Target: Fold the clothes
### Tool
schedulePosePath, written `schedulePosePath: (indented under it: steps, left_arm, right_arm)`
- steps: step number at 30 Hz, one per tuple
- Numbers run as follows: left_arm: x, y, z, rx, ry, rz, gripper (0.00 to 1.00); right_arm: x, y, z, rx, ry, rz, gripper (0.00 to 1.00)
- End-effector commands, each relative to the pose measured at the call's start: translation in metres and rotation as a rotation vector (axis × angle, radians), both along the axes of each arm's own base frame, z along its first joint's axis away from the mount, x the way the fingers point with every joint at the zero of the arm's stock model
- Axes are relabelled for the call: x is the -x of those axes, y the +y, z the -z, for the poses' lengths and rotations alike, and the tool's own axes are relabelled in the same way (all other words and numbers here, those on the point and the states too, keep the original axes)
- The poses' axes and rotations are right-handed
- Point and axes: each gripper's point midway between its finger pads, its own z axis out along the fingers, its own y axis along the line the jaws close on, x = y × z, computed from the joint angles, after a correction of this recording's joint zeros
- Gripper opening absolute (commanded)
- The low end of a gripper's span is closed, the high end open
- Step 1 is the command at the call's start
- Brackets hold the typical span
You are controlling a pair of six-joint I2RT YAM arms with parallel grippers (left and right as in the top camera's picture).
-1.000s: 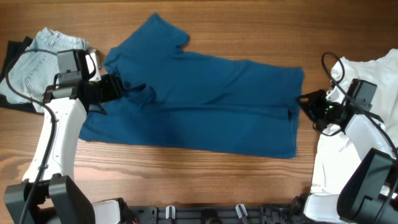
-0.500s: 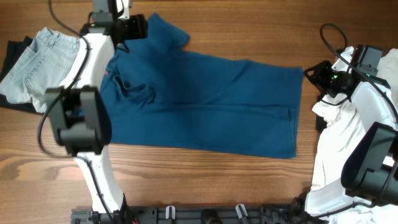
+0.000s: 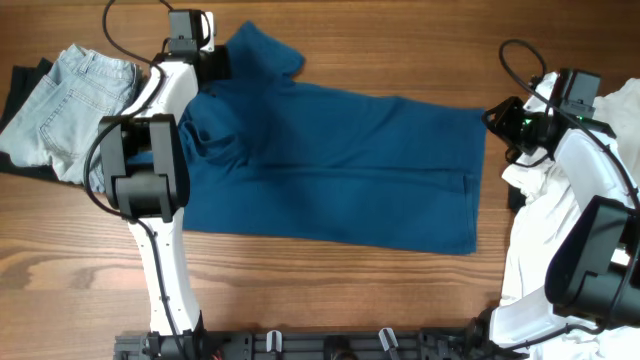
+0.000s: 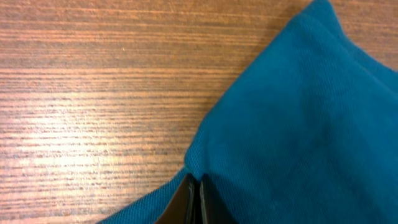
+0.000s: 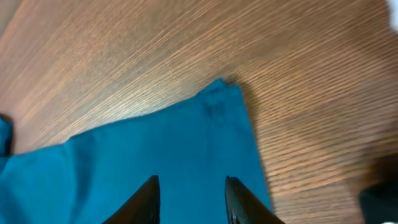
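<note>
I should release the blue shirt's edge, now at the shirt's top by the sleeve, from my left gripper over the shirt's own end (image 3: 180, 127) beside the pale blue jeans.
A blue shirt (image 3: 340, 160) lies spread flat across the middle of the wooden table. At its top left, by the sleeve, my left gripper (image 3: 222, 62) is shut on the shirt's edge. The left wrist view shows the fingertips (image 4: 194, 186) pressed together with a pinch of blue cloth (image 4: 298, 112) rising between them. My right gripper (image 3: 492, 118) hovers at the shirt's top right corner. In the right wrist view its jaws (image 5: 191, 183) stand open over the blue cloth (image 5: 155, 149), with the corner just ahead of them and nothing held.
Pale blue jeans (image 3: 65, 100) lie at the far left on a dark garment (image 3: 20, 80). A heap of white clothes (image 3: 560, 240) covers the right edge under the right arm. Bare wood (image 3: 330, 290) runs along the front.
My left arm swung from the shirt's left side up to its top left edge and closed on the cloth. My right gripper moved up to the top right corner and opened wider.
</note>
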Motion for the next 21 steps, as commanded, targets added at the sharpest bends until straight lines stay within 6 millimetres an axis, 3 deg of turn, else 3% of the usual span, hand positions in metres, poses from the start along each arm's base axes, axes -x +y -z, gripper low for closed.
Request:
schedulePosePath:
  steps: [1, 3, 5, 9, 11, 13, 14, 17, 21]
  left_arm:
    - [0.003, -0.009, -0.036, 0.032, -0.028, 0.027, 0.04]
    - [0.005, -0.009, -0.08, 0.032, -0.083, 0.028, 0.04]
    - [0.011, -0.009, -0.101, 0.031, -0.092, 0.027, 0.04]
    - [0.024, -0.004, -0.118, 0.011, -0.07, 0.01, 0.04]
    - [0.033, 0.002, -0.131, -0.017, -0.059, -0.012, 0.04]
    - [0.037, 0.002, -0.139, -0.019, -0.063, -0.013, 0.04]
    - [0.039, 0.002, -0.143, -0.019, -0.065, -0.013, 0.04]
    - [0.043, 0.002, -0.144, -0.019, -0.051, -0.013, 0.04]
    - [0.061, 0.014, -0.156, -0.07, -0.015, -0.052, 0.04]
  right_arm:
    - [-0.008, -0.021, 0.004, 0.12, -0.007, 0.041, 0.33]
    - [-0.016, -0.021, 0.014, 0.115, -0.017, 0.036, 0.33]
    - [-0.02, -0.011, 0.04, 0.071, 0.008, 0.003, 0.33]
    - [-0.017, 0.005, 0.093, 0.024, 0.086, -0.048, 0.44]
    - [-0.018, 0.017, 0.101, 0.006, 0.065, -0.145, 0.53]
    - [-0.023, 0.016, 0.099, 0.021, 0.04, -0.153, 0.53]
    - [-0.028, 0.015, 0.096, 0.027, 0.019, -0.153, 0.47]
    - [-0.036, 0.013, 0.082, 0.024, -0.016, -0.154, 0.07]
    - [-0.035, 0.012, 0.01, 0.021, -0.108, -0.158, 0.04]
